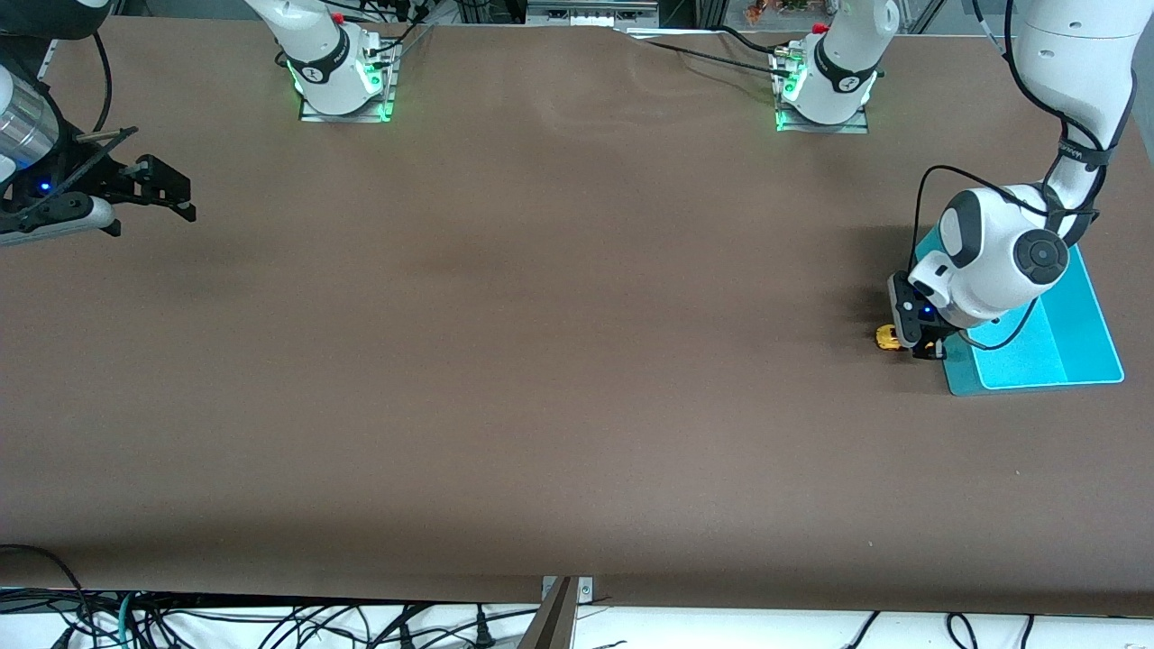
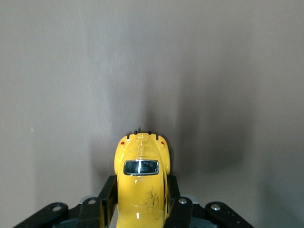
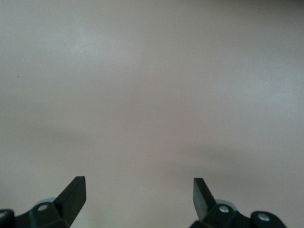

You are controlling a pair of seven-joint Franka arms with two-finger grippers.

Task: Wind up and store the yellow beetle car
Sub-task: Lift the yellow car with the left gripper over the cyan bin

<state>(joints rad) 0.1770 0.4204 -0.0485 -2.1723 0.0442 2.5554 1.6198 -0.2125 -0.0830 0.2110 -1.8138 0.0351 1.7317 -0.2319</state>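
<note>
The robot's left gripper will release the yellow beetle car on the turquoise tray's bottom [image 1: 1001, 312], toward the side of the tray that faces the middle of the table.
The yellow beetle car [image 1: 888, 337] is a tiny rounded toy with a dark rear window. It sits low at the brown table, just beside the turquoise tray [image 1: 1073, 347]. My left gripper [image 1: 909, 341] is shut on the car's sides. In the left wrist view the car [image 2: 141, 187] fills the space between the black fingers [image 2: 108, 197], its tail pointing away from the wrist. My right gripper [image 1: 167, 194] is open and empty above the table at the right arm's end; the right wrist view shows its gripper [image 3: 139, 194] with only bare table between the fingers.
The turquoise tray lies at the left arm's end of the table, partly under the left arm's wrist. The two arm bases [image 1: 343, 81] stand along the table's edge farthest from the front camera. Cables hang below the table's near edge.
</note>
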